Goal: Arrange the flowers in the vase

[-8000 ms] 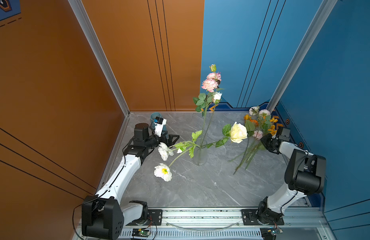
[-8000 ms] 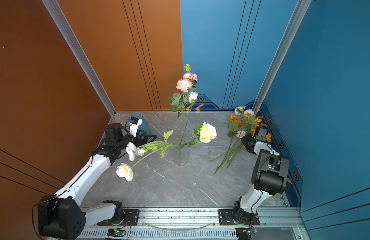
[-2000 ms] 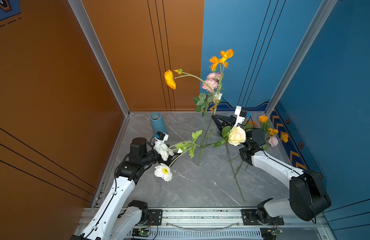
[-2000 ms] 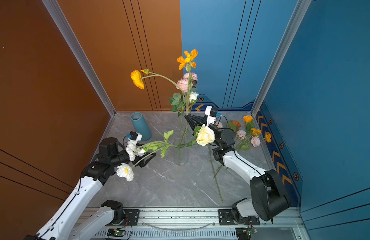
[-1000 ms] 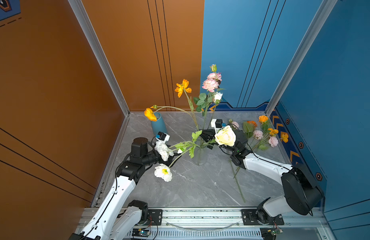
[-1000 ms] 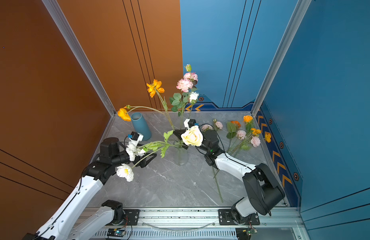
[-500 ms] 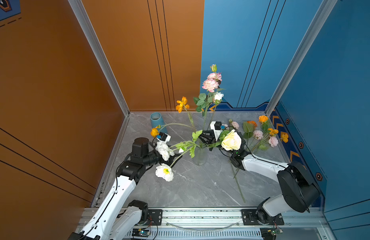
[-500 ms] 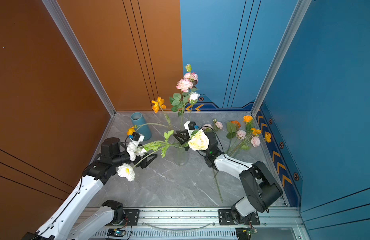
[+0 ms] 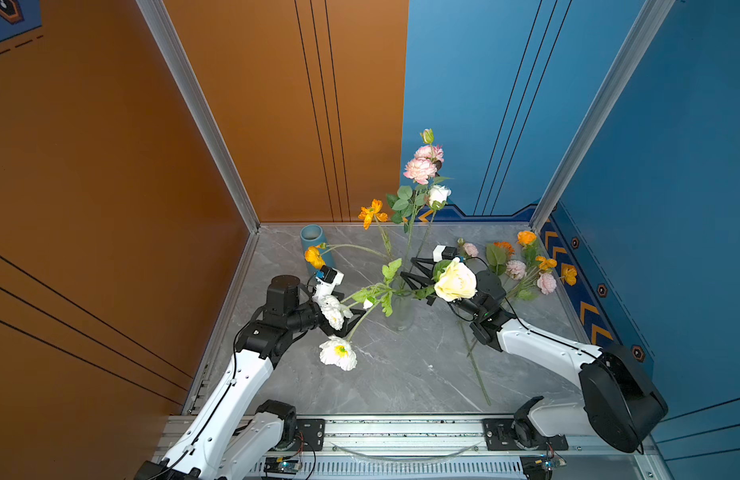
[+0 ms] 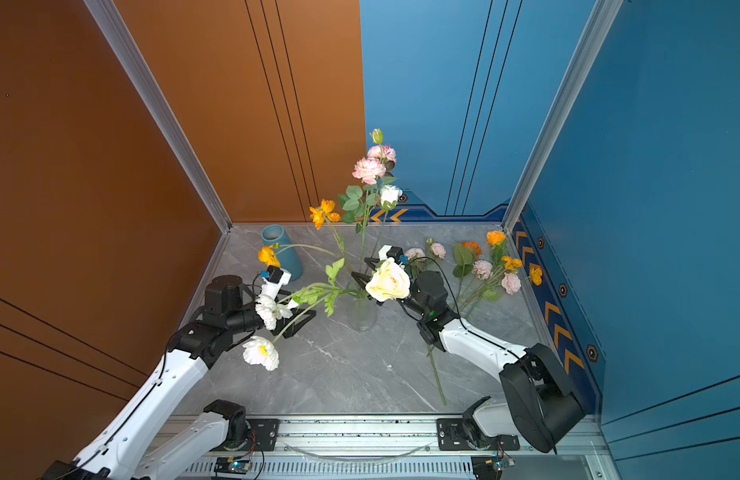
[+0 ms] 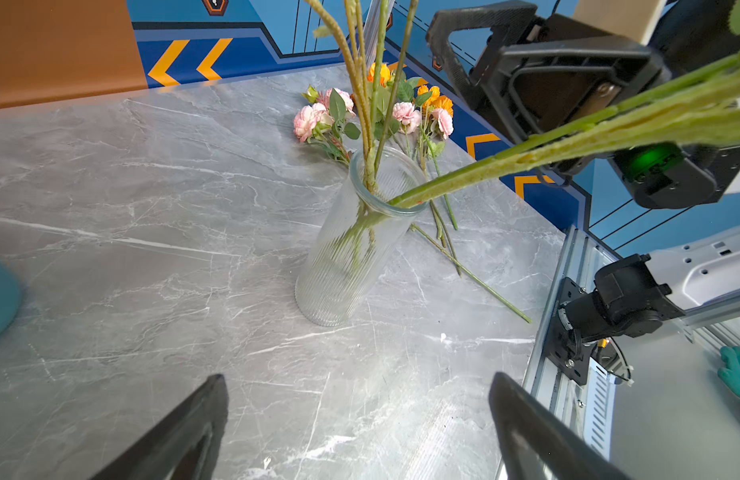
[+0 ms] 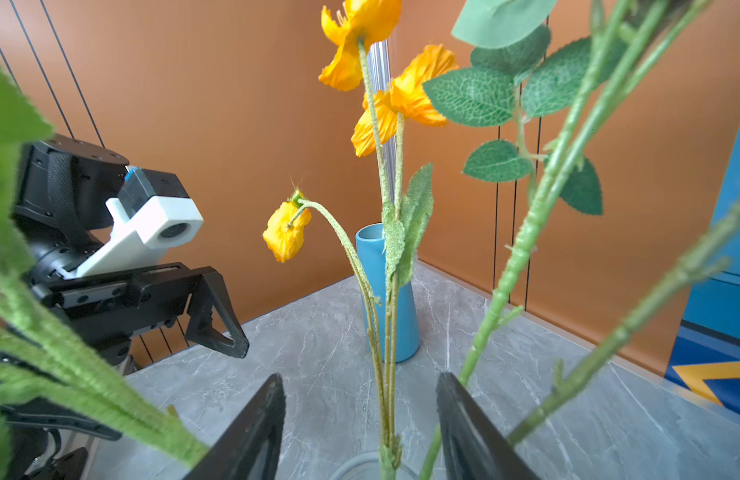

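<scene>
Next, I close my left gripper around the upper part [image 9: 400,301] [image 11: 358,225] of the clear glass vase, just below the vase's rim.
The clear ribbed glass vase [image 9: 399,309] [image 10: 362,311] [image 11: 351,237] stands mid-table and holds flowers. These are tall pink ruffled blooms [image 9: 420,170], a leaning cream rose [image 9: 455,280], white blooms [image 9: 338,353] drooping left, and an orange-flowered stem [image 9: 372,212] [image 12: 384,332]. My right gripper [image 9: 407,269] [image 10: 362,269] [image 12: 360,378] hovers just over the vase rim. Its jaws are open, with the orange stem standing free between them. My left gripper [image 9: 351,307] [image 11: 357,378] is wide open and empty, left of the vase beside the white blooms.
A blue vase [image 9: 314,245] stands at the back left. Loose pink and orange flowers [image 9: 522,266] lie at the back right by the blue wall. A long bare stem [image 9: 476,370] runs toward the front rail. Walls close the left, back and right sides.
My right gripper has opened and let go of the orange stem. The stem has sunk into the vase and its blooms hang lower. The left arm has moved.
</scene>
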`<action>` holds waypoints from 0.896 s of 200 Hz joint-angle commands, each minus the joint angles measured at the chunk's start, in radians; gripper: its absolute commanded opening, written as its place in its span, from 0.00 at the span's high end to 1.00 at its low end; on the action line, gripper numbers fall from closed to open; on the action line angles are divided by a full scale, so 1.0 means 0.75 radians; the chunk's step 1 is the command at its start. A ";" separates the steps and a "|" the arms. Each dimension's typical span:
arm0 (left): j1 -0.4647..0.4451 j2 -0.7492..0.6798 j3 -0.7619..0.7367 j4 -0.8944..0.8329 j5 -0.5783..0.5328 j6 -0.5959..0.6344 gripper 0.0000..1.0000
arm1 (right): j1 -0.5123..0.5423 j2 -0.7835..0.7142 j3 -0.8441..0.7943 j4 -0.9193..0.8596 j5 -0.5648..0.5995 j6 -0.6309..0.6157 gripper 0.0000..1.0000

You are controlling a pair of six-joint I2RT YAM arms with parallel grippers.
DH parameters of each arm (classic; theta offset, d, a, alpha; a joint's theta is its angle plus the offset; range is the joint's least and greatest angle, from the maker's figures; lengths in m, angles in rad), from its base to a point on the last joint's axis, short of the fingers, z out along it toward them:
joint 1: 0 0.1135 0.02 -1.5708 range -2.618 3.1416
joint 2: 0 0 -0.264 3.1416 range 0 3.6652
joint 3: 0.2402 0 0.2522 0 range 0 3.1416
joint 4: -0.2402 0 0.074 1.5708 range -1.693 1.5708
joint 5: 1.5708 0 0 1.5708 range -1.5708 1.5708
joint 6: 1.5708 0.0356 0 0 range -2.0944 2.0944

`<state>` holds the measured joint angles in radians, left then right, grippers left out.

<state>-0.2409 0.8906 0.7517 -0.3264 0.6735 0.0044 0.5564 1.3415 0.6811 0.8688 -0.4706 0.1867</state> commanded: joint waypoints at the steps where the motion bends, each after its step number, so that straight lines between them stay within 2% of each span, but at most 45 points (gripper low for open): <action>1: -0.020 0.003 -0.008 -0.025 -0.008 0.027 0.02 | -0.012 -0.105 -0.054 -0.062 0.159 -0.009 0.28; 32: -0.032 0.005 -0.008 -0.025 -0.010 0.028 0.02 | -0.034 -0.274 -0.072 -0.359 0.420 -0.026 0.10; 54: -0.048 0.007 -0.009 -0.025 -0.023 0.027 0.02 | -0.077 -0.398 -0.092 -0.583 0.607 0.038 0.00; 74: -0.073 0.016 -0.010 -0.027 -0.052 0.023 0.02 | -0.160 -0.512 -0.146 -0.732 0.660 0.112 0.00; 90: -0.119 0.030 -0.001 -0.025 -0.164 -0.014 0.02 | -0.231 -0.600 -0.173 -0.888 0.708 0.165 0.00; 118: -0.235 0.064 -0.001 0.012 -0.291 -0.053 0.02 | -0.333 -0.737 -0.214 -1.137 0.668 0.254 0.00; 135: -0.281 0.041 -0.008 0.023 -0.412 -0.056 0.02 | -0.337 -0.817 -0.250 -1.240 0.632 0.275 0.00; 150: -0.298 0.018 -0.036 0.066 -0.443 -0.069 0.02 | -0.329 -0.884 -0.286 -1.301 0.600 0.294 0.00; 164: -0.310 0.000 -0.087 0.166 -0.449 -0.110 0.02 | -0.313 -0.945 -0.326 -1.315 0.533 0.291 0.00; 179: -0.335 -0.007 -0.187 0.408 -0.450 -0.152 0.02 | -0.280 -1.012 -0.377 -1.300 0.474 0.283 0.00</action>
<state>-0.4686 0.8993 0.6998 -0.2321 0.3939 -0.0528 0.3157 0.6453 0.4488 -0.0345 -0.0322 0.3759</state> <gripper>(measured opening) 0.980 0.999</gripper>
